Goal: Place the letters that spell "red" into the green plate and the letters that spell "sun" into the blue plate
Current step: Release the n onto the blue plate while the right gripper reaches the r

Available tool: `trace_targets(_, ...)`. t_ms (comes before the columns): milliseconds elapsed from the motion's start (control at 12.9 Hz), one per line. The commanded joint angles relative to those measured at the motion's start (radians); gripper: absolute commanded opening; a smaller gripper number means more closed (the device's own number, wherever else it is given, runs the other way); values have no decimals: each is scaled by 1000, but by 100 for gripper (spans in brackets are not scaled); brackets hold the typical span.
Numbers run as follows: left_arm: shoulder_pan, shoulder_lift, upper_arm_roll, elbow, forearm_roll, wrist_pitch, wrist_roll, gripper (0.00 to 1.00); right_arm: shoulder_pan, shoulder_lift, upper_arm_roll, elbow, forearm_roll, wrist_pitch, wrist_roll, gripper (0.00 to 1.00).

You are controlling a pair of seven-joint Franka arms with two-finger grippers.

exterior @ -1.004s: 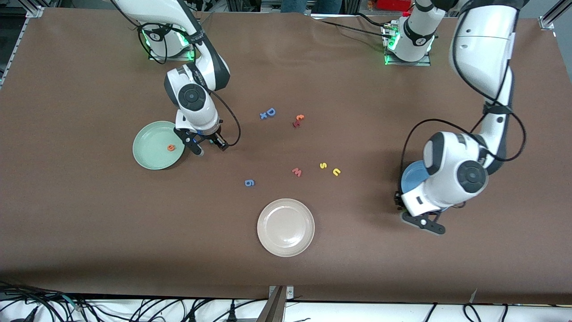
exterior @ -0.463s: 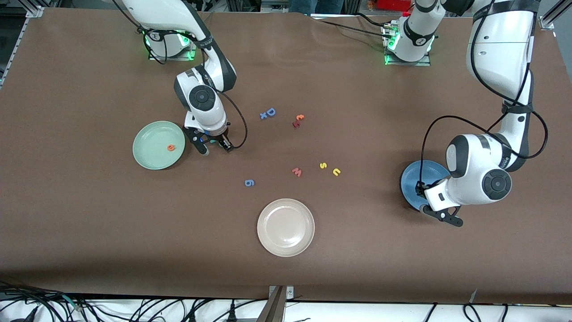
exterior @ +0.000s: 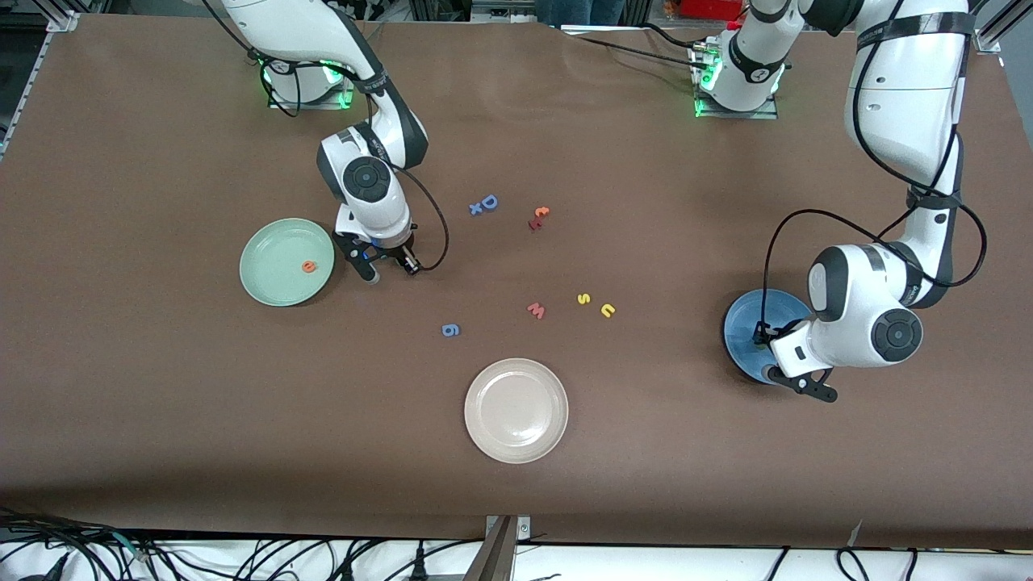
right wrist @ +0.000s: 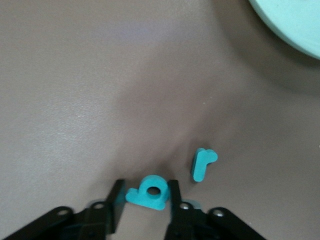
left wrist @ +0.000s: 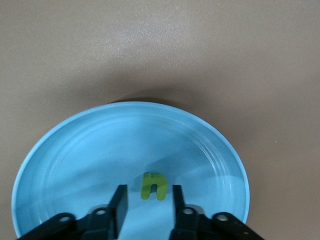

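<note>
The robot's right gripper needs to put the teal "d", now on the table beside that plate, down in the green plate, between the orange "e" and the plate's rim (exterior: 292,240) nearest the right arm's base.
My left gripper (exterior: 781,361) hangs low over the blue plate (exterior: 746,323), open. A yellow-green "n (left wrist: 153,185)" lies in the blue plate (left wrist: 90,150), loose between the fingertips. On the table beside the green plate (exterior: 274,278), my right gripper (exterior: 389,269) is closing on the teal "d" (right wrist: 150,191). The teal "r" (right wrist: 202,163) lies close by it. An orange "e" (exterior: 307,266) rests in the green plate. The yellow "s" (exterior: 583,298) and yellow "u" (exterior: 607,310) lie mid-table.
A beige-white plate (exterior: 516,411) sits nearest the front camera. A red "w" (exterior: 536,311) lies beside the "s", and a blue "g" (exterior: 451,329) toward the right arm's end. A blue "D" (exterior: 487,202) and an orange and dark red pair (exterior: 538,217) lie farther back.
My left gripper moved over the blue plate and opened, leaving the green "n" in it. My right gripper shifted off the green plate's edge and began closing around the teal "d".
</note>
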Motion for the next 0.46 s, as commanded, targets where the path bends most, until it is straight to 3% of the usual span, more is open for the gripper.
trace_targets(0, -11, -30, 1, 12, -25, -4, 34, 100, 3, 8, -3, 5, 10, 1, -20, 10)
trace_targets(386, -140, -64, -31, 23, -38, -5, -148, 97, 2, -56, -31, 22, 7, -63, -153, 10)
